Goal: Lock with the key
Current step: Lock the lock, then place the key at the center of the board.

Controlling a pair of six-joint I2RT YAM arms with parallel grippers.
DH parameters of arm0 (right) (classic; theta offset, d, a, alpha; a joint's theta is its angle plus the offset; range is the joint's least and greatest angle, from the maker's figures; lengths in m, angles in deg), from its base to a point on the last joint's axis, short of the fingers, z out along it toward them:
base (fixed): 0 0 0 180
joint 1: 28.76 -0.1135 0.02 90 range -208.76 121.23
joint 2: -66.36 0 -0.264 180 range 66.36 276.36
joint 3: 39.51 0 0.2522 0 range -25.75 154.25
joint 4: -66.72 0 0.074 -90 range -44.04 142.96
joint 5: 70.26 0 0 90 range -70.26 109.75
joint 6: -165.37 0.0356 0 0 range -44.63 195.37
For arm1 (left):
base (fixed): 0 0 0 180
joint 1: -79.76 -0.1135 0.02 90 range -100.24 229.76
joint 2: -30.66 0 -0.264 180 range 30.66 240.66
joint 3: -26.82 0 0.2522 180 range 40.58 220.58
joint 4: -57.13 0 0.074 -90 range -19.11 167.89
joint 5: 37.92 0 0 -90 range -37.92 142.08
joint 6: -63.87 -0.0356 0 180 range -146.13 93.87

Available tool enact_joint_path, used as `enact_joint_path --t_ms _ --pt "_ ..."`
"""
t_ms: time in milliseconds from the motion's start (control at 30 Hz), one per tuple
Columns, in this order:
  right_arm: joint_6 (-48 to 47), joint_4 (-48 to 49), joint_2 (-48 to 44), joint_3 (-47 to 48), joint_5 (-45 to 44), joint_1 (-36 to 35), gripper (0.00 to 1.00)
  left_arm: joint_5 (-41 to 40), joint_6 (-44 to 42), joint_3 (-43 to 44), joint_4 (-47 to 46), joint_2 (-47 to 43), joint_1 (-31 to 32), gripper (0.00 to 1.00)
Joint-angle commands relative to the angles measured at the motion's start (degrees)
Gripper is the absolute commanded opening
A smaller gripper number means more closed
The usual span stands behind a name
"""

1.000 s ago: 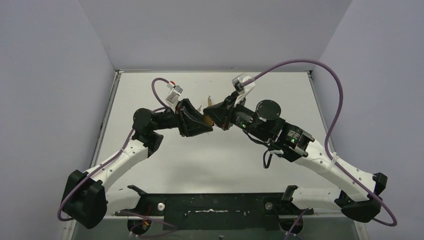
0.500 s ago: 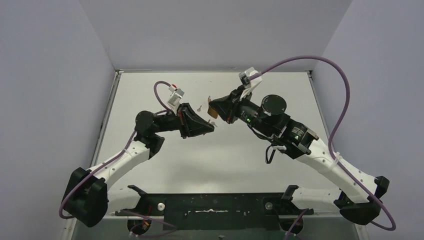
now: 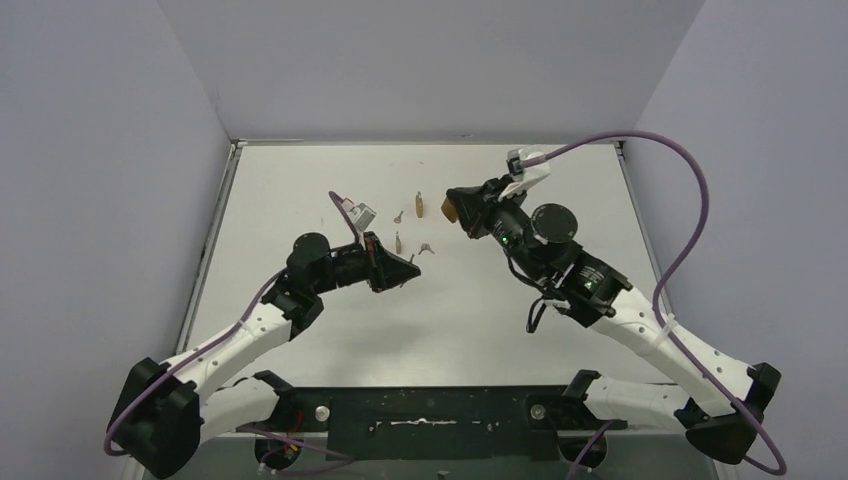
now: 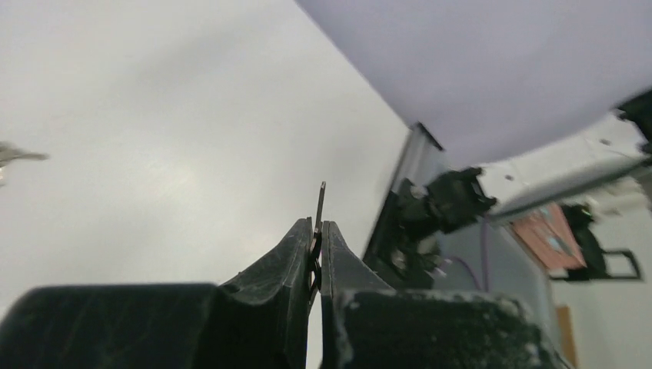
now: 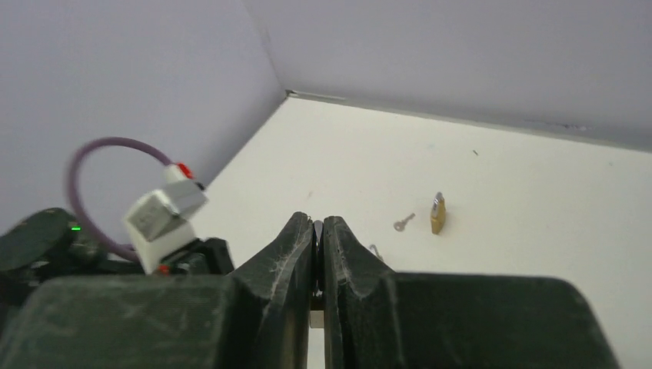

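Observation:
My right gripper is going to put the brass padlock down on the bare table [image 3: 423, 293] near the fingers of my left gripper. The padlock is still high above the table's middle.
My left gripper [image 3: 408, 272] is shut on a thin silver key [image 4: 321, 201]; its blade sticks out past the fingertips in the left wrist view, where the gripper [image 4: 317, 225] points toward the right arm's base. My right gripper [image 3: 453, 207] is shut on a brass padlock [image 3: 450, 213], held above the table's far middle. In the right wrist view the gripper [image 5: 317, 221] clamps a metal part of the padlock [image 5: 317, 231], and most of it is hidden between the fingers. The two grippers are apart, with a gap of table between them.
A second brass padlock [image 3: 419, 206] stands on the table, also in the right wrist view [image 5: 437, 214]. Loose keys lie near it: one [image 3: 399, 215] beside it, one [image 3: 398, 241] and one [image 3: 427, 247] closer to my left gripper. Grey walls enclose the table.
The grippers were close together at the table's middle; now they have drawn apart. The left arm pulled back and down with the key, the right moved right and forward with the padlock.

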Motion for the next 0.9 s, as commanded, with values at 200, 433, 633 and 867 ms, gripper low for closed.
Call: enact_joint_path --t_ms 200,433,633,867 --pt "0.7 14.9 6.7 -15.8 -25.3 -9.1 0.00 -53.3 -13.0 -2.7 22.5 -5.8 7.0 0.00" --pt "7.9 19.9 15.3 -19.8 -36.4 -11.3 0.00 -73.4 -7.5 4.1 29.1 9.1 16.9 0.00" --pt "7.6 38.0 24.2 -26.8 -35.3 -11.2 0.00 -72.8 -0.5 8.0 28.2 18.4 17.8 0.00" --pt "4.1 51.9 36.1 -28.0 -27.4 -8.7 0.00 -68.7 3.3 8.5 25.3 20.7 17.5 0.00"
